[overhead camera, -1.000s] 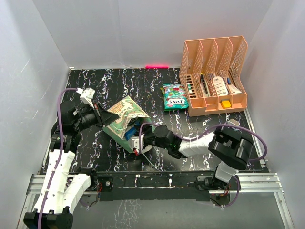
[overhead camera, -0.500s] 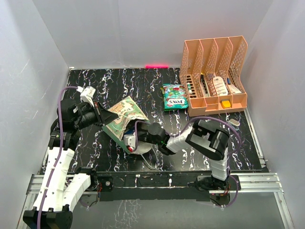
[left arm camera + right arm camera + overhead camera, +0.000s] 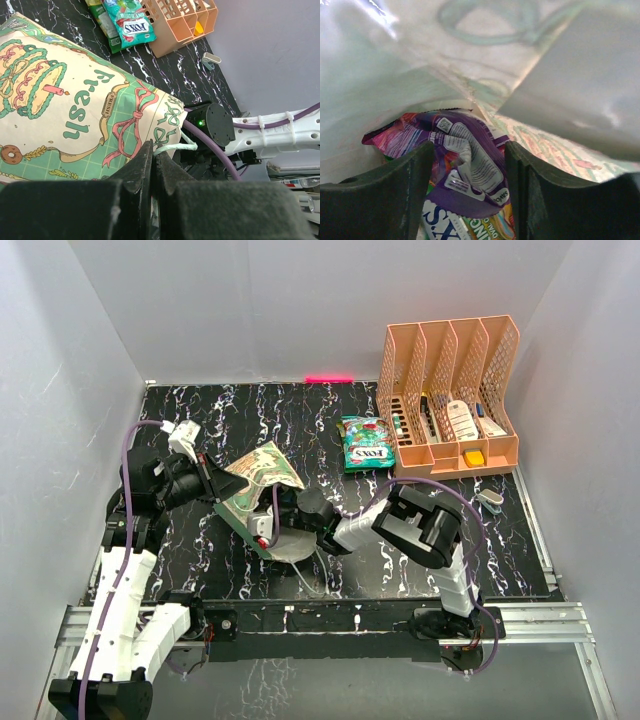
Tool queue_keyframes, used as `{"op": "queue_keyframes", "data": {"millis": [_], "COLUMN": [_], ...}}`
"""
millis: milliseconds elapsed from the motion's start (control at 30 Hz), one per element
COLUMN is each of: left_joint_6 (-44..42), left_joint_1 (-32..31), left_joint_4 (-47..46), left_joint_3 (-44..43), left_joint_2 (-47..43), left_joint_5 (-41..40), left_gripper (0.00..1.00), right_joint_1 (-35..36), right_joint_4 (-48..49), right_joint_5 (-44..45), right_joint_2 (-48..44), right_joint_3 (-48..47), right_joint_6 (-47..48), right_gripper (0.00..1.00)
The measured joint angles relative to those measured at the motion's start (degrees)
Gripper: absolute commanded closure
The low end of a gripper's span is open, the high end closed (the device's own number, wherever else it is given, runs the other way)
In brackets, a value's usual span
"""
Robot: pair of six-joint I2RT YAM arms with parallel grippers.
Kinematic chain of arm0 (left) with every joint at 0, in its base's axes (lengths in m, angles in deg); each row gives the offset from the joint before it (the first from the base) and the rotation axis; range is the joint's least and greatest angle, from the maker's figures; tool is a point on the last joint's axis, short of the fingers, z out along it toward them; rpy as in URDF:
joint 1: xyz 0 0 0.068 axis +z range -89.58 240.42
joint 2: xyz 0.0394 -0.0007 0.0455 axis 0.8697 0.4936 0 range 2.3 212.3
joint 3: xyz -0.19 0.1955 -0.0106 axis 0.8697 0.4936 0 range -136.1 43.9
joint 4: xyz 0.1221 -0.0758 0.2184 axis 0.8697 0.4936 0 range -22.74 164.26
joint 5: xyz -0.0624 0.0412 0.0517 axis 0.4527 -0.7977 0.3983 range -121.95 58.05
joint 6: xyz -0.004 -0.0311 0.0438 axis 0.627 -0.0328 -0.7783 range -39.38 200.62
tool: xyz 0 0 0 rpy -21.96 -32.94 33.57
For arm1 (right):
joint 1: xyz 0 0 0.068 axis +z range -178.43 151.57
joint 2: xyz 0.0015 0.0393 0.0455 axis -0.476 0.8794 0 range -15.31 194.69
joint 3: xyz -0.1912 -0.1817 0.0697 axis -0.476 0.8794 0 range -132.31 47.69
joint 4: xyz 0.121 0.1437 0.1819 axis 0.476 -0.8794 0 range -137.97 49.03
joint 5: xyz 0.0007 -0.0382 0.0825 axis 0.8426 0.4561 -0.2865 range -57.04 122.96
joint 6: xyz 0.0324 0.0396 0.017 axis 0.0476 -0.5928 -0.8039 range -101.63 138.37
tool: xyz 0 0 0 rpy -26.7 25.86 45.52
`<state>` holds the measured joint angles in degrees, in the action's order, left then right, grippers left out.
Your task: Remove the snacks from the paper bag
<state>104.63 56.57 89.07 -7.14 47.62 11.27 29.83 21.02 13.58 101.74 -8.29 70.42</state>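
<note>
The purple packet's crumpled end sits shallow between the fingers of my right gripper. I should open wider, take the packet's crumpled end (image 3: 469, 200) deeper and pull the packet out.
The mint-green paper bag (image 3: 258, 488) lies on its side at the table's left middle; its cream front shows in the left wrist view (image 3: 75, 100). My left gripper (image 3: 213, 485) is shut on the bag's string handle (image 3: 176, 147), its jaws pressed together (image 3: 154, 156). My right gripper (image 3: 272, 527) is inside the bag's mouth, open, its fingertips either side of a crumpled purple snack packet (image 3: 467, 160) in the right wrist view (image 3: 469, 147). More packets lie under it, one printed "FOX'S" (image 3: 437, 222). A green FOX'S packet (image 3: 366, 443) lies outside on the table.
A peach mesh organizer (image 3: 450, 390) with small bottles and boxes stands at the back right, beside the green packet (image 3: 131, 22). A small grey clip (image 3: 490, 501) lies near the right edge. White walls close in the table on three sides.
My right arm has swung left and pushed its gripper deeper into the bag's mouth. My left gripper has kept its hold on the handle, with the bag shifted slightly.
</note>
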Motion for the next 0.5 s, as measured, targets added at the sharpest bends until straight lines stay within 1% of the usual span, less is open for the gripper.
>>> {"op": "queue_keyframes", "data": {"millis": [267,367,400,500], "left_joint_6": [-0.17,-0.26,-0.35,-0.42], "left_joint_1": [0.0,0.0,0.0,0.0], "left_joint_4": [0.11,0.22,0.33,0.81], "left_joint_3": [0.0,0.0,0.0,0.0], "left_joint_2": [0.02,0.02,0.02,0.0], "left_joint_5": [-1.31,-2.19,-2.43,-3.52], "left_gripper": [1.0,1.0,1.0,1.0], "right_joint_1": [-0.15,-0.15,-0.15,-0.15], "right_joint_4": [-0.94,-0.98,-1.03,-1.81], "right_joint_5": [4.74,6.71,7.1,7.65], "right_joint_2": [0.55,0.07,-0.37,-2.25], "right_joint_3": [-0.04,0.87,1.53,3.61], "right_joint_6": [-0.39,-0.83,-1.05,-1.68], "right_gripper": [0.8,0.91,0.92,0.93]}}
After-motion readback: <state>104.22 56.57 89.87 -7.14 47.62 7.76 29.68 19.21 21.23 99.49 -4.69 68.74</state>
